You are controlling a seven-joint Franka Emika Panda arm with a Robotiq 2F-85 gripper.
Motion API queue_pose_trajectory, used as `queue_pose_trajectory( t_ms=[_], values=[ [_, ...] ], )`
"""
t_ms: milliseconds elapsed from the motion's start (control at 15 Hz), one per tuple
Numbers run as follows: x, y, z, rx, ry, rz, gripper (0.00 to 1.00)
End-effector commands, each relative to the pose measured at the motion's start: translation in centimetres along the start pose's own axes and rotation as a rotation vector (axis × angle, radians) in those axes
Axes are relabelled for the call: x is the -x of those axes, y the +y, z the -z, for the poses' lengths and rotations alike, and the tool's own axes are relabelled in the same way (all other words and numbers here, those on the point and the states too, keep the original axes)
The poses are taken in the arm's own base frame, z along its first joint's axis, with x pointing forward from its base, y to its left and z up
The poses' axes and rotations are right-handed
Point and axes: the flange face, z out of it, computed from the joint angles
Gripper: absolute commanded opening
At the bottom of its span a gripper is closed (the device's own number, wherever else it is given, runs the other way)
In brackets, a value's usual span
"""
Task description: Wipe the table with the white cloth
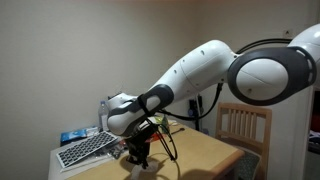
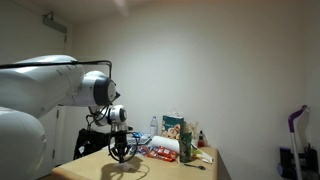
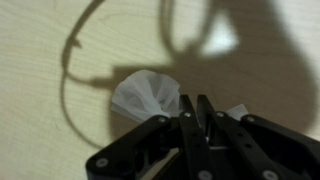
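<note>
The robot's gripper pinches the white cloth in the middle and its puffed side bunches up, so it should open, shift and take the cloth nearer its edge [image 3: 238, 111] before wiping.
The white cloth [image 3: 145, 95] is bunched on the light wooden table [image 3: 40, 60]. In the wrist view it puffs out left of my gripper [image 3: 196, 105], with a small white corner [image 3: 237, 108] showing on the right. The two fingers are pressed together with cloth between them. In both exterior views the gripper [image 1: 137, 155] [image 2: 121, 152] points straight down at the tabletop; the white cloth is in view right beneath the fingers.
A keyboard [image 1: 88, 148] lies at the table's far edge, with a blue packet [image 1: 73, 135] behind it. A wooden chair [image 1: 243, 128] stands beside the table. Bottles, a box and packets [image 2: 175, 140] crowd one end of the table [image 2: 160, 170]. Cable shadows cross the wood.
</note>
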Motion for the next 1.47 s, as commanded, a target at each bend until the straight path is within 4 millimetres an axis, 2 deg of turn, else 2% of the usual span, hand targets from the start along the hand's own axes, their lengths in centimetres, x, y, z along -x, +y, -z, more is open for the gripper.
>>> queue_pose_trajectory(
  t_ms=[0,133,533,733,800,933,1000,1067,1200,1400],
  values=[
    [0.0,-0.1,0.2,0.0,0.002,0.001,0.34],
    [-0.3,-0.3,-0.1,0.011,0.003,0.015,0.35],
    [-1.2,-0.1,-1.2,0.039,-0.065,0.071,0.73],
    [-1.7,-0.4,-1.0,0.057,-0.066,0.094,0.92],
    [-1.8,-0.4,-0.9,0.065,-0.066,0.103,0.97],
    [-2.0,-0.4,-1.1,0.077,-0.076,0.127,1.0],
    [-2.0,-0.4,-1.2,0.075,-0.086,0.133,1.0],
    [-1.9,-0.4,-1.3,0.069,-0.099,0.136,0.73],
    [-1.7,-0.3,-2.0,0.055,-0.141,0.156,0.72],
    [-1.4,0.1,-3.4,0.067,-0.193,0.207,0.52]
  ],
)
